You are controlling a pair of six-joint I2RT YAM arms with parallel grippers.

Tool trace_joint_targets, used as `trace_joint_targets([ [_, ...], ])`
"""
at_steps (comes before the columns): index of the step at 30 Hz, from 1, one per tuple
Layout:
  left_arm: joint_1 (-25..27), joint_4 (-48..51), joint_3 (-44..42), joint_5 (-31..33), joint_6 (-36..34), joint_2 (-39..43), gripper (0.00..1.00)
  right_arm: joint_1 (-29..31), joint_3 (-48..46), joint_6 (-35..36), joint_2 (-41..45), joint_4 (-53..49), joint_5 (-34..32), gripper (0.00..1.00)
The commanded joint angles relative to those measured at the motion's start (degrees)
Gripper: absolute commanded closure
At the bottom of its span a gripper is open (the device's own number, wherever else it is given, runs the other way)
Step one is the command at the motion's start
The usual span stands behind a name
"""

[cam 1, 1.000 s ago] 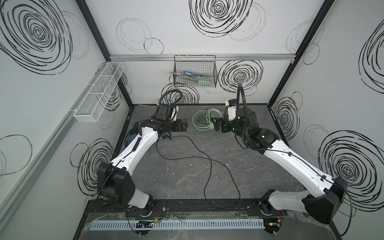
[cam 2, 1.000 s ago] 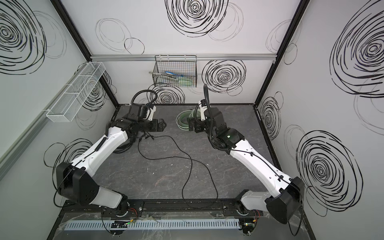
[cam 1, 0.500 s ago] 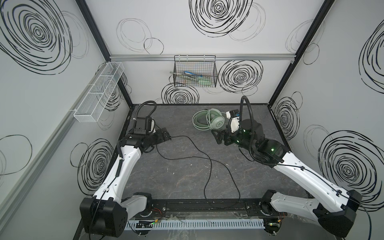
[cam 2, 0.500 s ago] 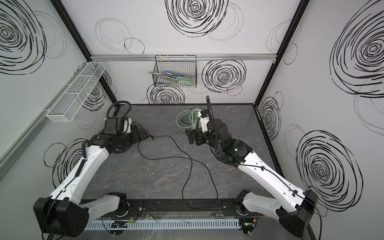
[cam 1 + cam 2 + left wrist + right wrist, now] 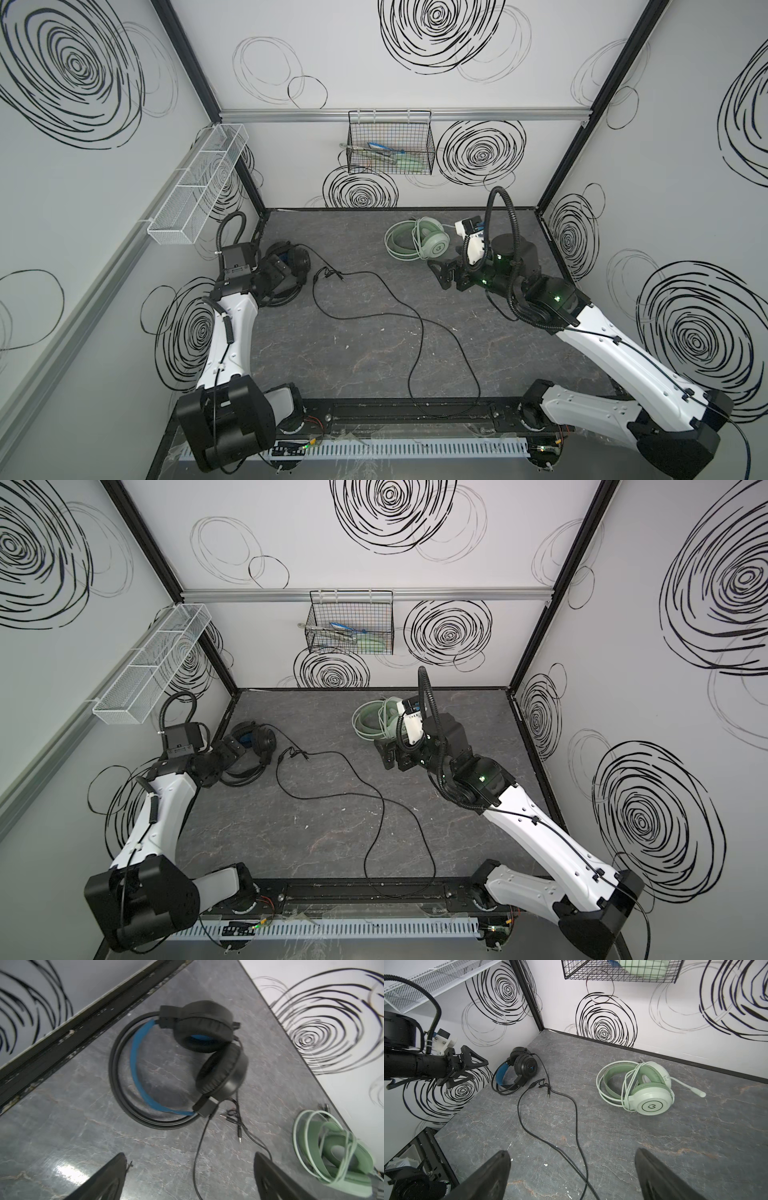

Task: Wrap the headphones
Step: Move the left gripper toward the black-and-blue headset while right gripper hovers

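Observation:
I should next move my left gripper to the black headphones' headband point(image 5: 281, 304) point(image 5: 140, 1115) and close it on the headband's near-side curve, away from the ear cups.
The mint-green headphones point(image 5: 419, 241) lie at the back middle of the floor, their pale cord looped around the headband point(image 5: 631, 1080) and the boom mic point(image 5: 685, 1087) sticking out. The black headphones point(image 5: 293, 261) with blue padding point(image 5: 137, 1068) lie by the left wall. Their black cord point(image 5: 415, 328) trails loose across the floor to the front rail. My left gripper point(image 5: 281, 272) hovers open beside the black headset, with nothing between its fingers point(image 5: 116, 1169). My right gripper point(image 5: 439, 274) stands open just in front of the green headset, holding nothing.
A black wire basket point(image 5: 390, 149) with items in it hangs on the back wall. A white wire shelf point(image 5: 199, 187) runs along the left wall. Walls close in three sides. The arm bases sit on the front rail point(image 5: 395, 409).
My left arm has swung from the back middle over to the black headset at the left wall. My right gripper has drawn back from the green headset. Both stayed open.

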State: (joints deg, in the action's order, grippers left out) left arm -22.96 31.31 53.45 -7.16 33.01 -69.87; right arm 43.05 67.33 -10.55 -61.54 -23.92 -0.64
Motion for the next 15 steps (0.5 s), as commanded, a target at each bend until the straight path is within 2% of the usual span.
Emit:
trace_joint_targets([
  [1,-2.42,-5.04,-2.71,-0.7,3.59,-2.57,0.04,-0.07,-1.89,2.34,0.63,0.66,0.82,0.03],
  [6,-3.04,-7.73,-1.42,-0.23,5.53,-7.36,0.04,1.17,-1.65,4.05,0.17,1.03,-0.7,0.02],
  [15,-3.43,-11.43,-1.15,3.41,13.33,-16.22,0.04,2.65,-2.9,6.33,0.41,2.02,-2.78,0.03],
])
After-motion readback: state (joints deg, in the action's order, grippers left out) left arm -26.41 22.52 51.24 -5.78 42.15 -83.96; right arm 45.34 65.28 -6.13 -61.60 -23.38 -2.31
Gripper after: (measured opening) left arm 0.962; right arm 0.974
